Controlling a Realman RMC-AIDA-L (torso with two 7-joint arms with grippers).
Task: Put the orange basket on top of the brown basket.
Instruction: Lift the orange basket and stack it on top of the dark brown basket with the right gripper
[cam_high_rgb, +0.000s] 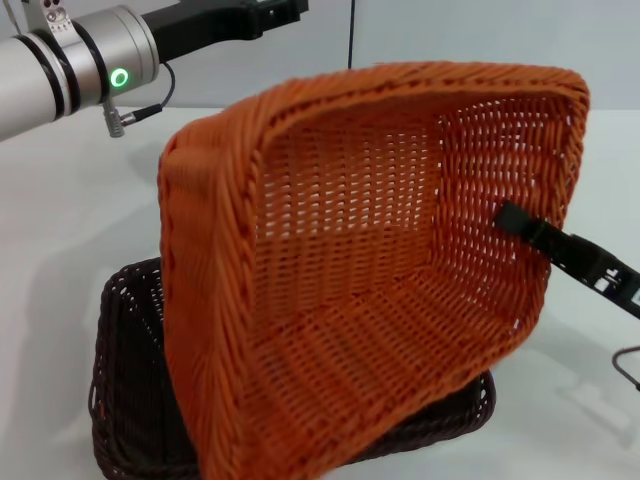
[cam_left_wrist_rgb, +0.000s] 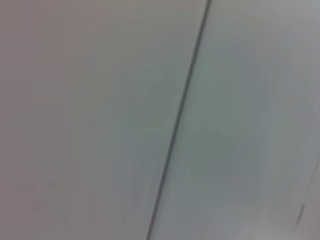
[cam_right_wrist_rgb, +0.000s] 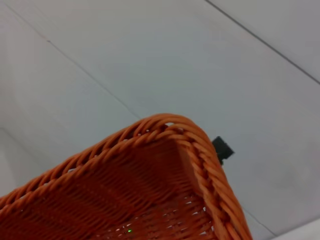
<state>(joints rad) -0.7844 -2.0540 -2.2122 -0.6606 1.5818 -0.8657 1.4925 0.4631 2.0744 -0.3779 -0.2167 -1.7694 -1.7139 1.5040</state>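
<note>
My right gripper is going to release the orange basket crooked across the brown basket's open top (cam_high_rgb: 217, 325), hanging over its far end rim.
The orange basket (cam_high_rgb: 380, 250) is tipped up steeply, its open side facing my head camera, its lower edge down over the brown basket (cam_high_rgb: 125, 400). The brown basket lies flat on the white table, mostly hidden behind the orange one. My right gripper (cam_high_rgb: 515, 222) is shut on the orange basket's right wall; one black finger (cam_high_rgb: 545, 240) shows inside it, the other is hidden behind the weave. The orange rim (cam_right_wrist_rgb: 170, 127) crosses the lower part of the right wrist view. My left arm (cam_high_rgb: 90, 60) reaches across the top left, above and behind the baskets, its black gripper in view at the top edge.
The white table (cam_high_rgb: 70, 220) spreads left and right of the baskets. A thin dark wire loop (cam_high_rgb: 625, 365) lies at the right edge. The left wrist view shows only a pale wall with a dark seam (cam_left_wrist_rgb: 180, 115).
</note>
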